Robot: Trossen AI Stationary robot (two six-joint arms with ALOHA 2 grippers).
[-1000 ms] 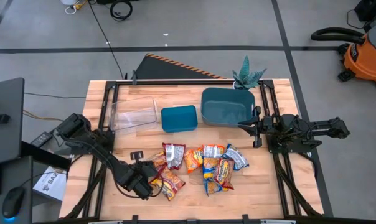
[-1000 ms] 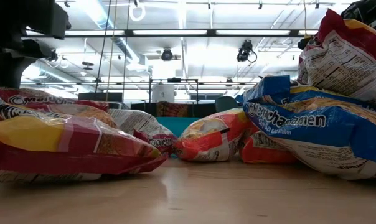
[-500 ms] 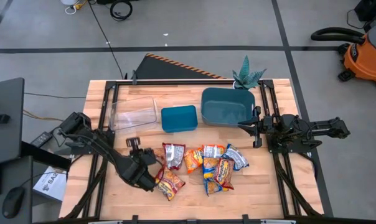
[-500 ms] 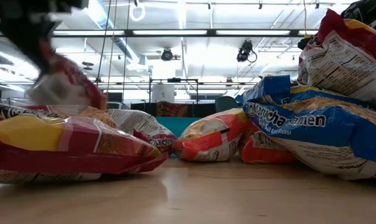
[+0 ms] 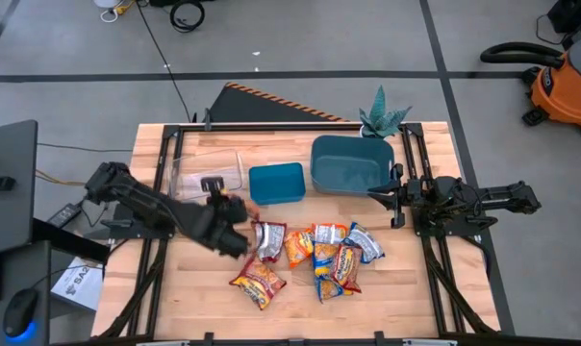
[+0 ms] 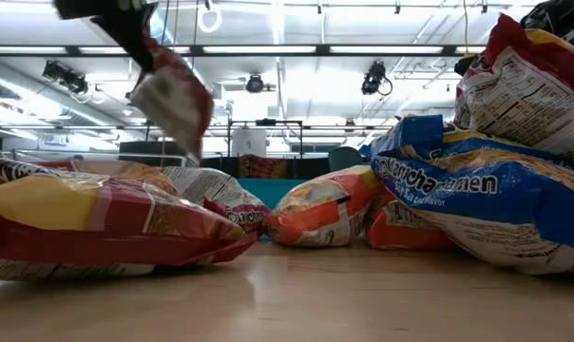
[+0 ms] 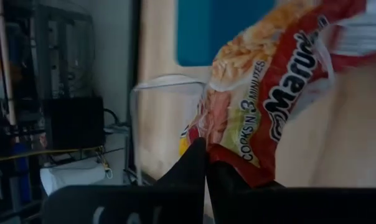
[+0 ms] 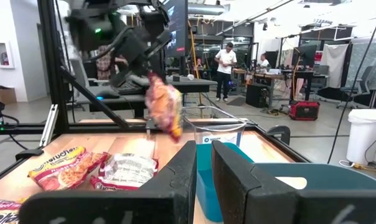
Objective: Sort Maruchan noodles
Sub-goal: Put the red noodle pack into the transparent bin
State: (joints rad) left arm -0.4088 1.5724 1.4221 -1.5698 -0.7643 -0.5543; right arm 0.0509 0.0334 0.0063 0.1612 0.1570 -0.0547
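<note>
I should use my left gripper to set the red Maruchan packet down inside the clear box (image 5: 223,174) (image 7: 168,111) that is beside the small teal bin. The packet is in the air over the table.
My left gripper (image 5: 231,219) hangs over the table's left middle, shut on a red Maruchan noodles packet (image 7: 269,93). The low view shows that packet (image 6: 173,95) in the air. Several other packets lie in a loose pile (image 5: 319,252) on the wood. One red-yellow packet (image 5: 259,282) lies apart toward the near edge, and a silver-red one (image 5: 267,238) lies just right of my left gripper. My right gripper (image 5: 377,195) waits open at the table's right side, beside the large teal bin. My left gripper pinches the packet's crimped end (image 7: 233,169) between its two fingers. The fingers slant downward, coming from the table's left. The packet (image 8: 163,106) hangs tilted below the fingers, lifted clear of the table and of the other packets.
Along the far side stand a clear box (image 5: 207,173), a small teal bin (image 5: 276,183) and a large teal bin (image 5: 352,163). A small plant (image 5: 382,115) stands at the far right. Bare wood lies near the left and front edges.
My left gripper has risen from the near-left packets with the red packet. It has swung toward the far edge and the clear box, tipping up from its steep downward pitch. The packet has come off the table and now hangs in the air. The other packets have stayed put.
</note>
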